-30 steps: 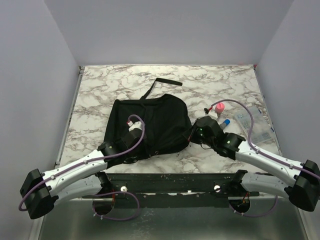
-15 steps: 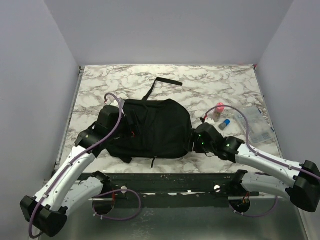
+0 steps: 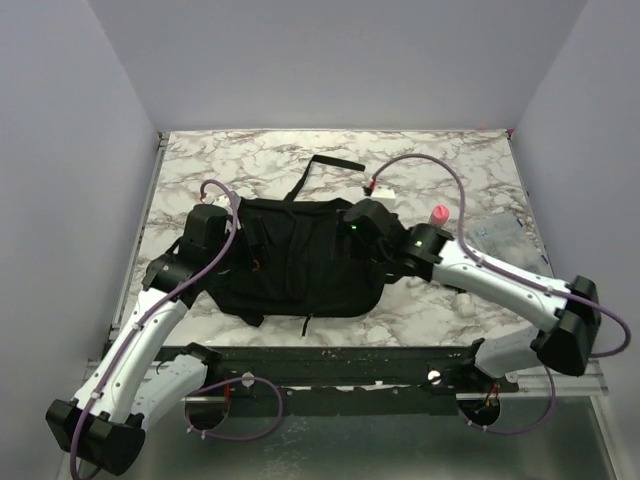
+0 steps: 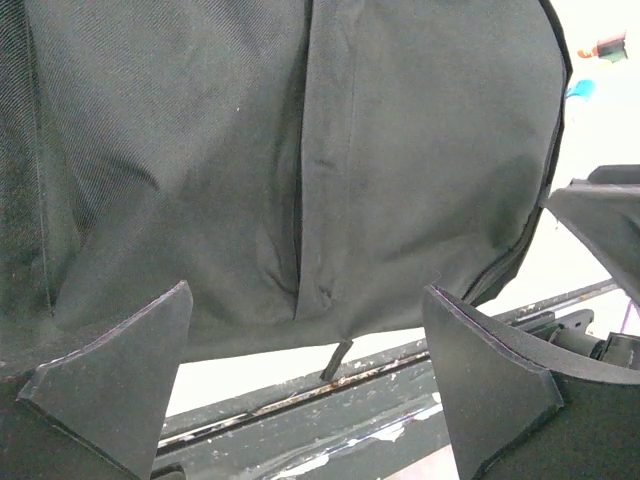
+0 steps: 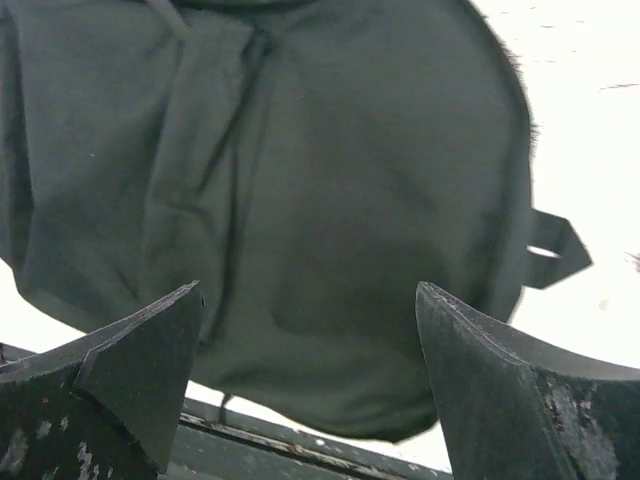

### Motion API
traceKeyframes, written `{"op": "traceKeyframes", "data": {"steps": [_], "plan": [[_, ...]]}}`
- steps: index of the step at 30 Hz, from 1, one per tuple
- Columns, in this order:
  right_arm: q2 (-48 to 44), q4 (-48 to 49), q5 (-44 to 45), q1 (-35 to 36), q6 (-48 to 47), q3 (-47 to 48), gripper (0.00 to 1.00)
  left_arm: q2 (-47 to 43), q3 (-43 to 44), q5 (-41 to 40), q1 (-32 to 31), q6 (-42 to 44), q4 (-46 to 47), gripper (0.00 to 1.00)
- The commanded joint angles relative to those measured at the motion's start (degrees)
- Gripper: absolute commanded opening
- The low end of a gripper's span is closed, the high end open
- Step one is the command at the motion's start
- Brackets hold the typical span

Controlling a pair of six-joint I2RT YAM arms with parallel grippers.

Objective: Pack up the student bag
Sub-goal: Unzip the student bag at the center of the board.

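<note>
The robot's left gripper needs to next move to the top end (image 3: 292,213) of the student bag's middle zipper, by the trailing strap, and close there.
The student bag (image 3: 300,265) is a large black fabric backpack lying flat in the middle of the marble table, with its strap (image 3: 325,165) trailing toward the back. My left gripper (image 3: 225,240) hovers at the bag's left end, open with nothing between its fingers. In the left wrist view the bag (image 4: 300,150) fills the frame behind the spread left gripper (image 4: 305,295). My right gripper (image 3: 362,228) hangs over the bag's right upper part, also open and empty. The right wrist view looks down on the bag (image 5: 330,180) past the right gripper (image 5: 308,290).
A pink-capped bottle (image 3: 438,215) and a clear pouch (image 3: 500,238) lie on the table to the right of the bag. A small white item (image 3: 385,188) sits in front of the right arm. The table's dark front rail (image 3: 340,360) runs just below the bag.
Both grippers have opened. The left arm swung from the bag's near side to its left end. The right arm moved from the bag's right side to above it. The bag settled flatter.
</note>
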Motion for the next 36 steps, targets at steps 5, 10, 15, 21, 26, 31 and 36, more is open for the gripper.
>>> {"op": "traceKeyframes", "data": {"steps": [5, 10, 15, 21, 26, 31, 36], "plan": [[23.0, 4.1, -2.3, 4.1, 4.5, 16.3, 0.85, -6.7, -1.0, 1.2, 0.4, 0.2, -3.1, 0.98], [31.9, 3.9, -2.6, 5.3, 6.6, 24.0, 0.82, -7.4, -2.9, 3.6, 0.4, 0.9, -3.6, 0.98], [36.7, 5.3, -2.9, 5.3, 9.2, 24.5, 0.77, -9.8, -4.2, 4.3, 0.4, 1.0, -3.6, 0.98], [38.3, 6.3, -2.0, 5.3, 12.3, 22.0, 0.52, -10.3, -4.0, 3.3, 0.4, 2.1, -3.6, 0.98], [32.9, 12.8, -5.5, 5.2, 11.2, 13.8, 0.00, -6.6, -2.1, 3.1, 0.4, 2.2, -2.3, 0.98], [24.6, 23.5, -10.7, 4.7, 8.1, 3.0, 0.00, -0.9, -2.4, 7.5, 0.6, 0.3, 4.1, 0.98], [18.4, 29.7, -15.6, 0.5, 9.4, -6.3, 0.00, 5.6, -4.9, 7.6, 0.9, -3.8, 11.5, 0.96]]}}
